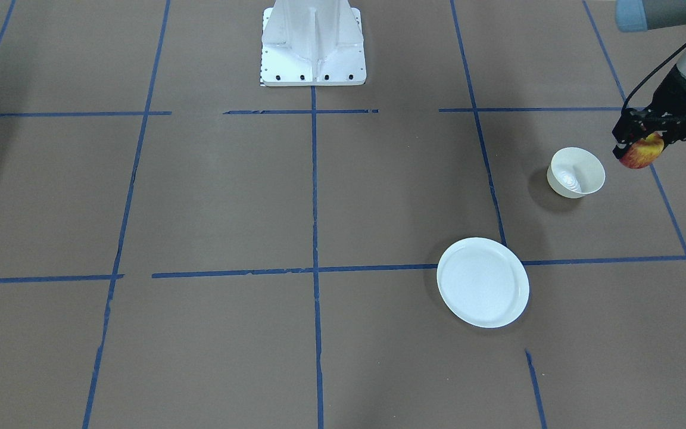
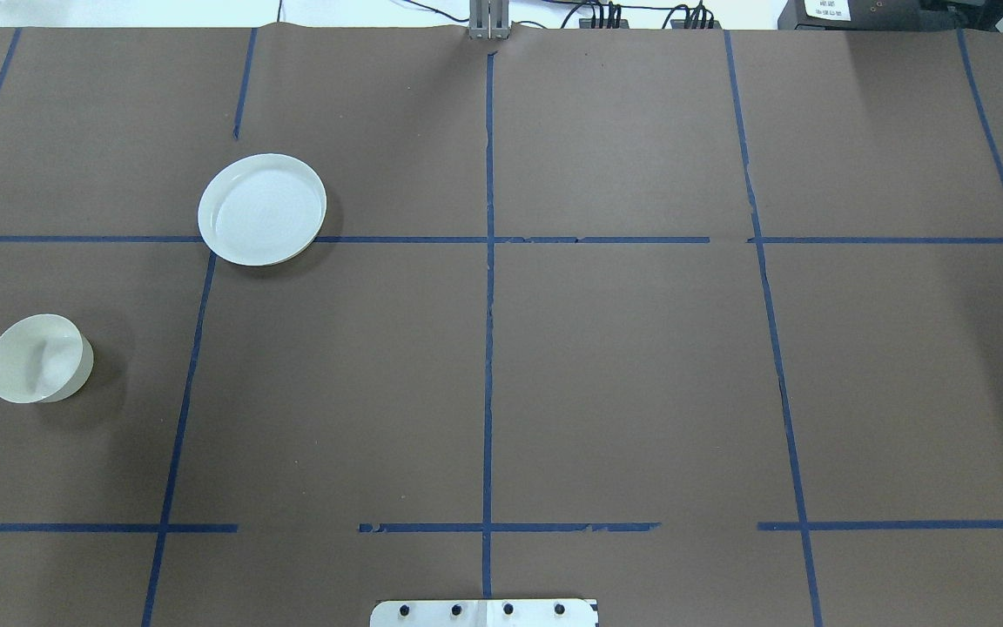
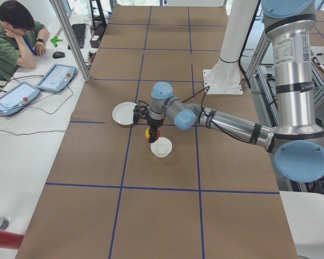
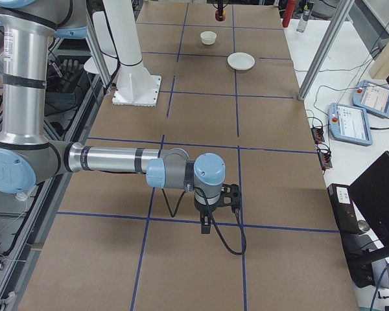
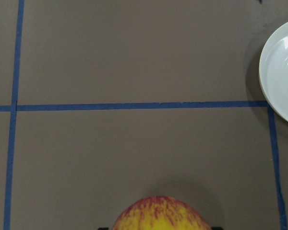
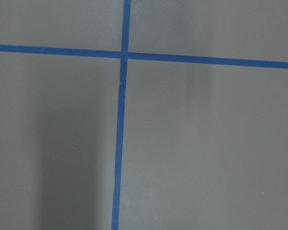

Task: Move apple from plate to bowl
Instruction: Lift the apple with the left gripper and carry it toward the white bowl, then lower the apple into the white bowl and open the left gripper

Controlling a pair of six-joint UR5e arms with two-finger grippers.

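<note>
The robot's left gripper should release the apple, now held in the air beside the bowl, down on the bottom of the small deep cream-white bowl (image 1: pixel 579 174).
My left gripper (image 1: pixel 636 148) is shut on the red and yellow apple (image 1: pixel 644 156) and holds it in the air beside the bowl (image 1: pixel 576 173), toward the table's left end, not over it. The small deep cream-white bowl is empty. The flat white plate (image 1: pixel 483 282) is empty and lies farther from my base. The apple fills the bottom of the left wrist view (image 5: pixel 161 215), with the plate's rim (image 5: pixel 266 76) at the right edge. My right gripper (image 4: pixel 211 217) shows only in the exterior right view, far from these things; I cannot tell whether it is open or shut.
The brown table cover carries a grid of blue tape lines (image 1: pixel 314 268). My white base mount (image 1: pixel 313 42) stands at the table's middle edge. An operator (image 3: pixel 13 38) sits at a side desk with teach pendants (image 3: pixel 56 77).
</note>
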